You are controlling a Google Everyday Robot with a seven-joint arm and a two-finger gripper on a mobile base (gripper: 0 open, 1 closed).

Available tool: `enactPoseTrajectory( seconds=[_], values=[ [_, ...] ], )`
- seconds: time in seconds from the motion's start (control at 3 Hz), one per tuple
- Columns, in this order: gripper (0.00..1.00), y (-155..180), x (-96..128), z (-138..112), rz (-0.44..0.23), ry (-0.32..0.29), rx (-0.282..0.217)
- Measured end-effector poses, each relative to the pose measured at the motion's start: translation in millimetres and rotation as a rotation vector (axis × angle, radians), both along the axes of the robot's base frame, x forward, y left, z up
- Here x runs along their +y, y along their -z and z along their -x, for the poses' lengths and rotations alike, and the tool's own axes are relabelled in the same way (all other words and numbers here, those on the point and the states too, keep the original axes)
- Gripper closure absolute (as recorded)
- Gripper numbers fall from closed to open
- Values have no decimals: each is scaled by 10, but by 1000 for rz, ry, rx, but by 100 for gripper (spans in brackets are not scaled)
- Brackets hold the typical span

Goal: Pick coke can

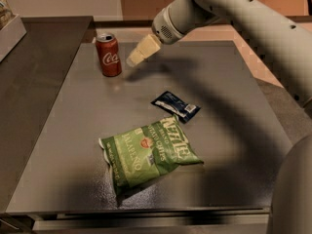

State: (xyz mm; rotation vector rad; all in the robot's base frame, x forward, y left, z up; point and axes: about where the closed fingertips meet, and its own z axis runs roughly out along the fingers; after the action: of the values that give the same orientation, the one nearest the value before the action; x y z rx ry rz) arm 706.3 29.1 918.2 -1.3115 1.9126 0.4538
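Next, my gripper goes to the coke can's upper part [107, 48], just below its silver top, and closes there.
The coke can [108, 54] stands upright near the far left of the grey table [73, 130]; it is red with white script and a silver top. My gripper [133, 60] hangs above the table just right of the can, a short gap away, its cream-coloured fingers pointing down and left toward it. Nothing is held in it. The white arm reaches in from the upper right.
A green chip bag [148, 151] lies flat near the table's front middle. A small dark blue packet [176, 106] lies just behind it. A darker counter [29, 72] adjoins on the left, with a pale tray edge [9, 33] at its far corner.
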Motion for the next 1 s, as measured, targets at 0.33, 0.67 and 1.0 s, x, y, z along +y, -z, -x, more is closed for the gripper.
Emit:
enactPoseTrajectory(
  seconds=[0.33,0.67,1.0],
  values=[
    [0,57,154,-19,-35,-4,8],
    [0,100,422,-38,-87,-30,21],
    [0,119,667,-35,-130,-55,32]
  ],
)
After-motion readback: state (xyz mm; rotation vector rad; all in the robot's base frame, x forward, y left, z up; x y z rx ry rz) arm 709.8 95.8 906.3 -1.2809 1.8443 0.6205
